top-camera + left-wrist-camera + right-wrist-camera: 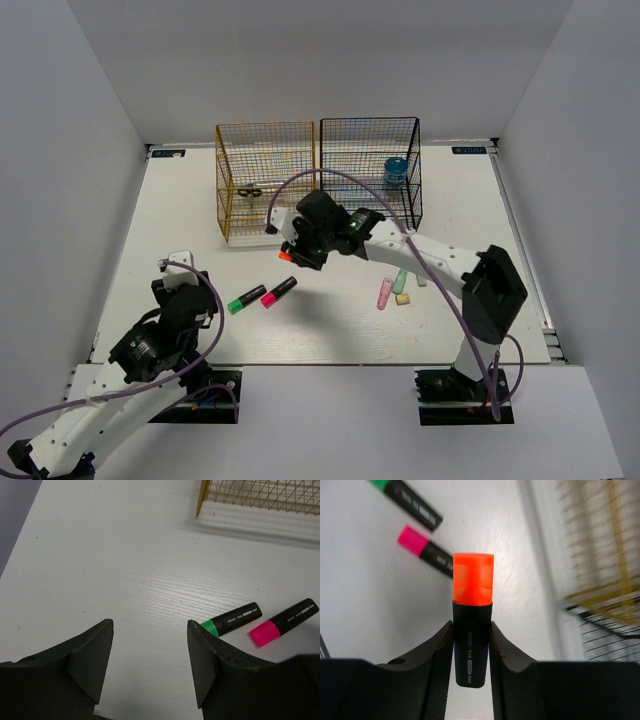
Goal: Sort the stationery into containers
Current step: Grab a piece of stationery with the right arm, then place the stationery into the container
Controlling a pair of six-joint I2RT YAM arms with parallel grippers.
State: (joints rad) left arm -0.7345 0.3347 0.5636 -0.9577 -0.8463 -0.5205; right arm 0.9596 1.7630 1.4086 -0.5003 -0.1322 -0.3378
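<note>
The orange-capped highlighter, now held above the table, will be let go by my right gripper inside the gold rack (291, 228) (574, 549), along the gold rack's front wires near the black rack.
My right gripper (297, 255) is shut on the orange-capped highlighter (472, 615) and holds it above the table, in front of the gold-yellow rack (266, 180). The green-capped highlighter (246, 299) and the pink-capped highlighter (279, 292) lie side by side on the table; both show in the left wrist view, green (231, 622) and pink (285, 622). My left gripper (150, 655) is open and empty, low over bare table left of them. The black rack (370, 170) holds the round blue jar (395, 172). Scissors (248, 190) lie in the gold rack.
Pastel pink (384, 293) and green (400, 281) sticks and a small yellow piece (404, 299) lie right of centre, under the right arm. A purple cable (380, 195) arcs over the right arm. White walls enclose the table.
</note>
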